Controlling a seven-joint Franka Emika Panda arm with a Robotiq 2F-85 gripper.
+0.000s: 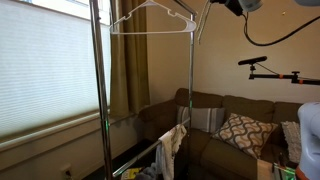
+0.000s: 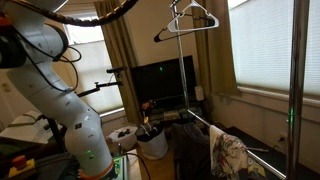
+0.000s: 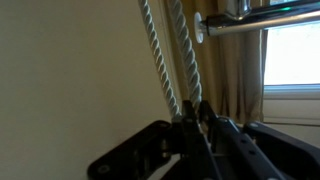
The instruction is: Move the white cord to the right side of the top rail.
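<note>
My gripper has the white cord. It will let go of the cord over the top rail [image 1: 193, 13] [image 3: 243, 21], between the white hanger and the rail's end cap.
In the wrist view my gripper [image 3: 192, 112] is shut on the white cord [image 3: 186, 55]. Two twisted strands of it rise from between the jaws to the top of the frame. The end of the silver top rail [image 3: 268, 18] lies just right of the strands, high in that view. In an exterior view the top rail [image 1: 150, 32] spans the tall rack, and my arm [image 1: 238, 6] is just past its right end at the top edge. The cord shows in that exterior view, hanging by the rail's right end.
A white plastic hanger [image 1: 152, 13] hangs on the rail and also shows in the other exterior view [image 2: 192, 16]. A pale cloth [image 1: 172, 140] drapes over the lower crossbar. A brown sofa with cushions [image 1: 240, 130] stands behind the rack. A window with blinds [image 1: 45, 60] is beside it.
</note>
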